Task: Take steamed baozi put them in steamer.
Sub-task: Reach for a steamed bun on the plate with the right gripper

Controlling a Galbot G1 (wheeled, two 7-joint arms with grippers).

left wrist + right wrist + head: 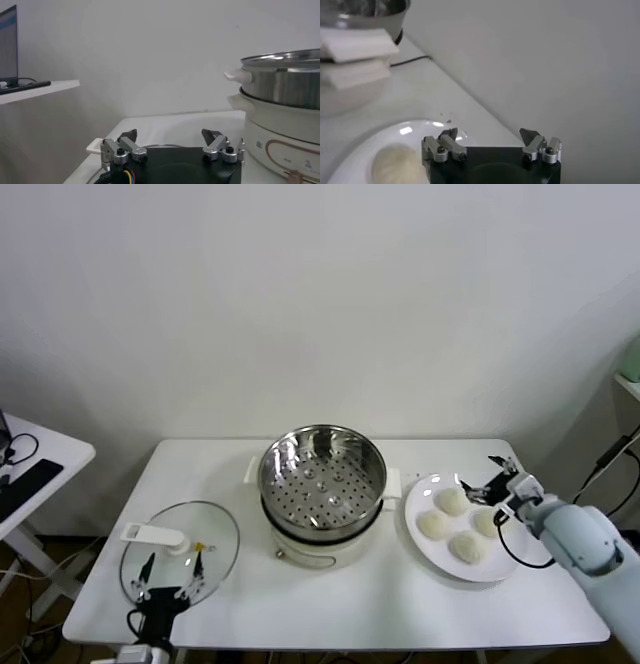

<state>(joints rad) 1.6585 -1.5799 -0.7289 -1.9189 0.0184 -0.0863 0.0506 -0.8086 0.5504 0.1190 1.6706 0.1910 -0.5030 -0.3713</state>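
My right gripper will next move to the baozi closest to the wall on the white plate and close around the sides (453, 502) (396, 166) of that baozi.
Four cream-white baozi lie on a white plate (425, 554) right of the steamer: far left (451, 501), near left (433, 525), far right (486, 522), near right (466, 546). The shiny perforated steamer (322, 474) stands empty on its cream pot base (320, 544) at the table's middle. My right gripper (481, 474) is open and empty, over the plate's far right rim, just beyond the baozi. In the right wrist view the right gripper (489, 134) hangs above the plate (385, 137), with one baozi (395, 162) below. My left gripper (173, 564) is open and parked.
A round glass lid (180, 549) with a white handle (152, 535) lies front left, under the left gripper (170, 135). The steamer (285, 75) stands to that gripper's side. A side table (30, 459) holds dark gear at far left. A wall rises behind.
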